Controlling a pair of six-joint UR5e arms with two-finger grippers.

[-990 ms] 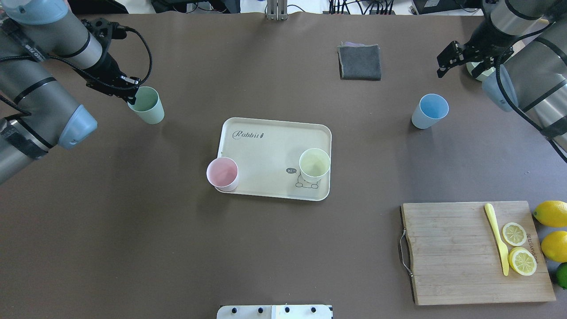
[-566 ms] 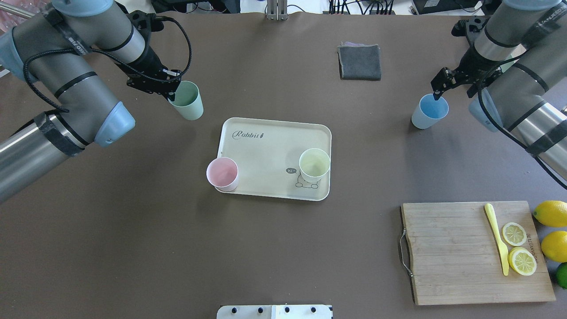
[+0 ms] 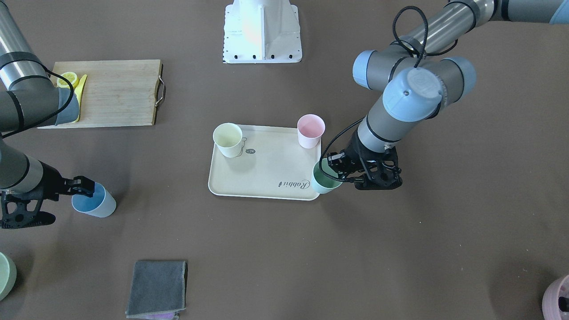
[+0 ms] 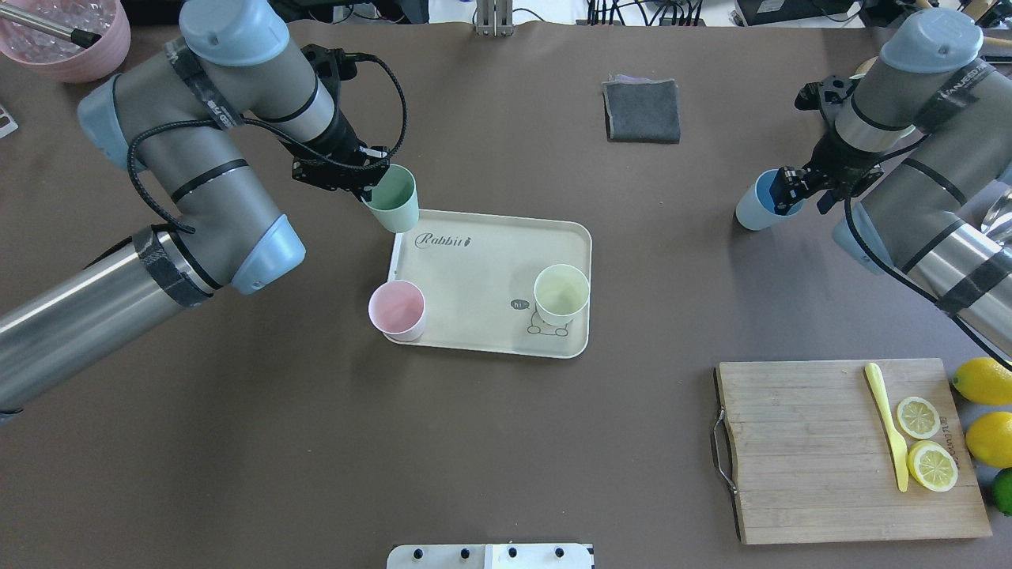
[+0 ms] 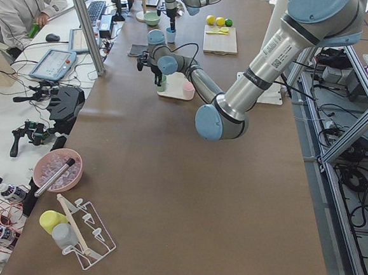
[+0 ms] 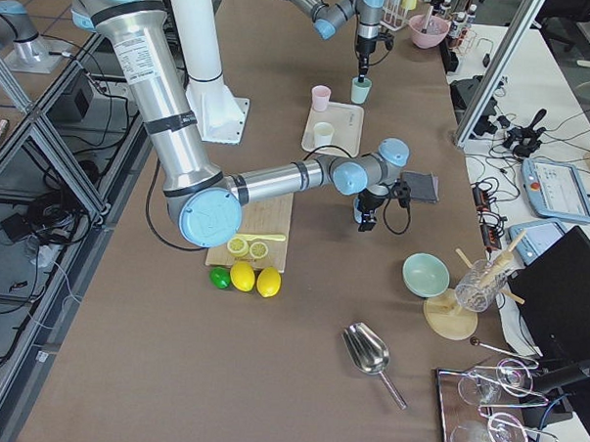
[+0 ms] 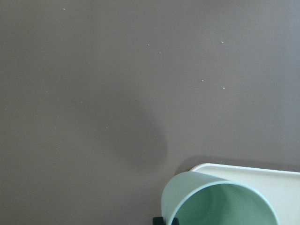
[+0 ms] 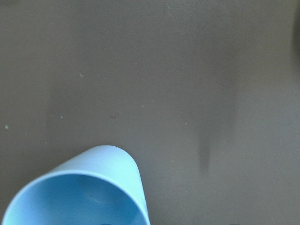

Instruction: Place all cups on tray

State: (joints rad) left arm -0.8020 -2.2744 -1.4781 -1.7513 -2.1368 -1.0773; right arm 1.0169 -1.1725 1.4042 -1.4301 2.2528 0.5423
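Note:
The robot's right gripper should set the light blue cup down on the cream tray [image 3: 233,174], just beyond the pale yellow cup.
The cream tray [image 4: 482,261] lies mid-table. The pale yellow cup [image 4: 561,294] stands on it over the bear print. The pink cup [image 4: 397,310] sits at its near-left corner, by the rim. My left gripper [image 4: 370,175] is shut on the rim of the mint green cup [image 4: 393,199] and holds it over the tray's far-left corner; the cup also shows in the front view [image 3: 324,178]. My right gripper [image 4: 789,192] is still open at the rim of the light blue cup [image 4: 755,207], which stands on the table at the right.
A folded grey cloth [image 4: 642,111] lies at the far side. A bamboo cutting board [image 4: 806,450] with lemon slices and a yellow knife is near right, with whole lemons [image 4: 984,381] beside it. A mauve pot [image 4: 67,43] is far left and a pale-green bowl [image 3: 4,275] far right.
My left gripper has carried the mint green cup rightward to the tray's far-left corner. My right gripper has come down and in onto the blue cup's rim.

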